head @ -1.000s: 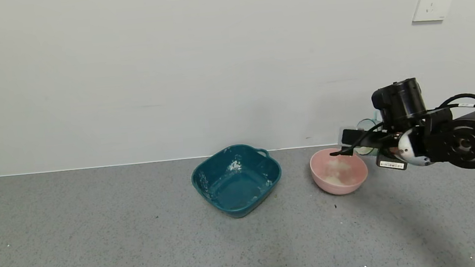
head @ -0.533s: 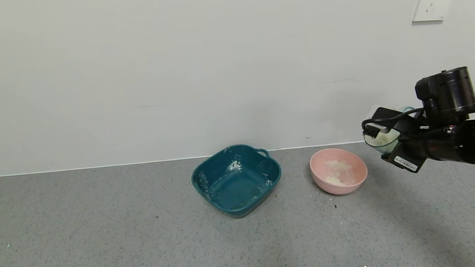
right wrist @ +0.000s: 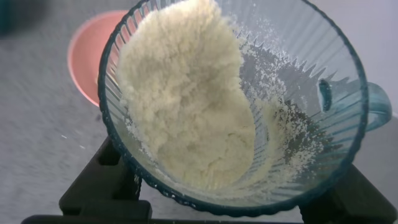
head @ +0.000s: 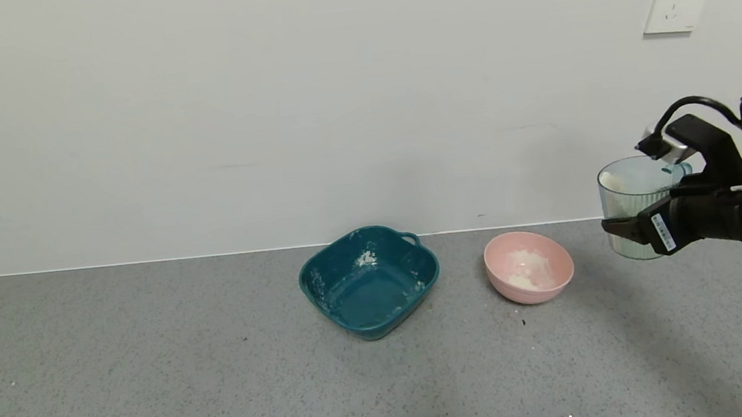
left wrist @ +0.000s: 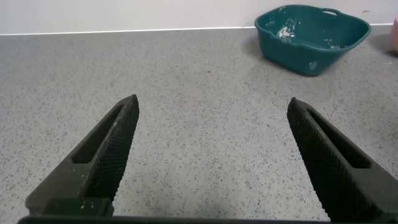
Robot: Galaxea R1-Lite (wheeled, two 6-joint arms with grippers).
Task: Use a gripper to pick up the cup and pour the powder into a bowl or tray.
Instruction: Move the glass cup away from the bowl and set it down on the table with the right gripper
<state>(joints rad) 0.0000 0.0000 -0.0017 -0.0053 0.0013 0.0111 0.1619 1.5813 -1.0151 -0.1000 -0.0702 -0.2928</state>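
My right gripper is going to set the translucent ribbed cup down on the bare grey counter [head: 618, 329], beside the pink bowl.
My right gripper [head: 641, 228] is shut on the translucent ribbed cup [head: 636, 205] and holds it nearly upright in the air, to the right of the pink bowl [head: 529, 267] and apart from it. In the right wrist view the cup [right wrist: 298, 81] fills the picture, with a clump of white powder [right wrist: 186, 99] stuck to its inner wall and its handle at one side. The pink bowl [right wrist: 87, 53] shows beyond the cup's rim. White powder [head: 527, 269] lies inside the bowl. My left gripper [left wrist: 212, 149] is open and empty over the counter, out of the head view.
A dark teal squarish basin [head: 369, 281] with powder smears stands left of the pink bowl; it also shows in the left wrist view [left wrist: 311, 36]. The grey speckled counter [head: 157, 375] meets a white wall behind. A wall socket [head: 678, 0] is at the upper right.
My right gripper has drawn back to the right, away from the pink bowl, and turned the cup from tipped over the bowl to nearly upright. Powder now lies in the bowl.
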